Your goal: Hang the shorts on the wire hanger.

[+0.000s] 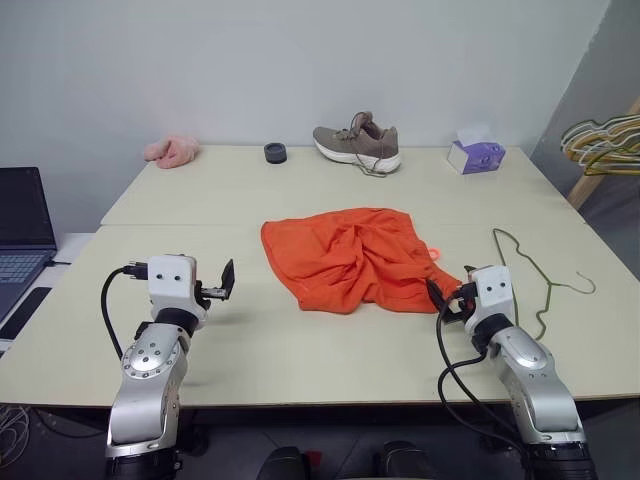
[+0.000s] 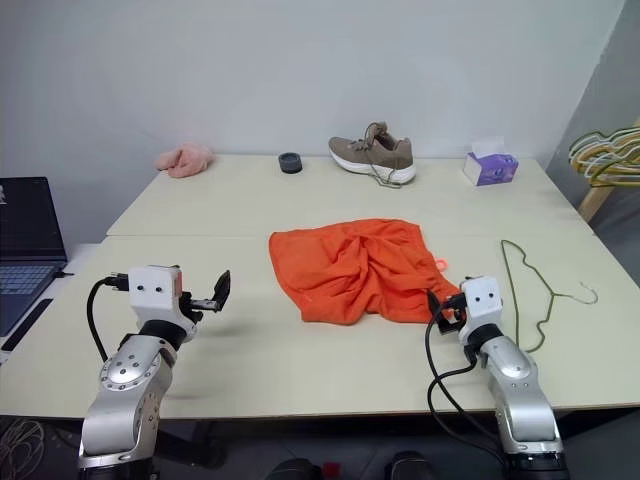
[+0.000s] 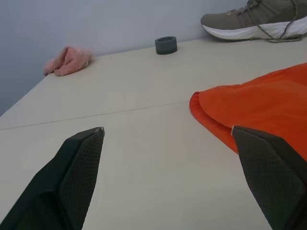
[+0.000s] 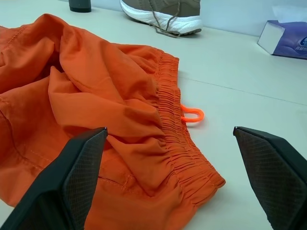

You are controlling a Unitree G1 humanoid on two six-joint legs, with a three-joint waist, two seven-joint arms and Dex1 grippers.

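I will close my left gripper on the near corner of the orange shorts [image 1: 332, 307], at their end away from the wire hanger.
The orange shorts [image 1: 350, 255] lie crumpled in the middle of the table, with the gathered waistband [image 4: 175, 120] and a small drawstring loop [image 4: 192, 114] on their right side. To their right the thin wire hanger [image 1: 535, 275] lies flat, its hook toward the table's right edge. My left gripper [image 1: 222, 286] hovers open left of the shorts, a short way off, with nothing between its fingers [image 3: 81, 163]. My right gripper [image 1: 447, 295] is open too, right at the near right corner of the shorts and between them and the hanger, with the waistband ahead of its fingers [image 4: 79, 163].
Along the far edge of the table [image 1: 250, 200] are a pink fuzzy cloth [image 1: 172, 151], a dark round cap [image 1: 275, 152], a brown shoe [image 1: 358, 147] and a purple tissue box [image 1: 475, 155]. A laptop [image 1: 20, 225] sits at the left. Coloured hangers [image 1: 600, 140] hang at the right.
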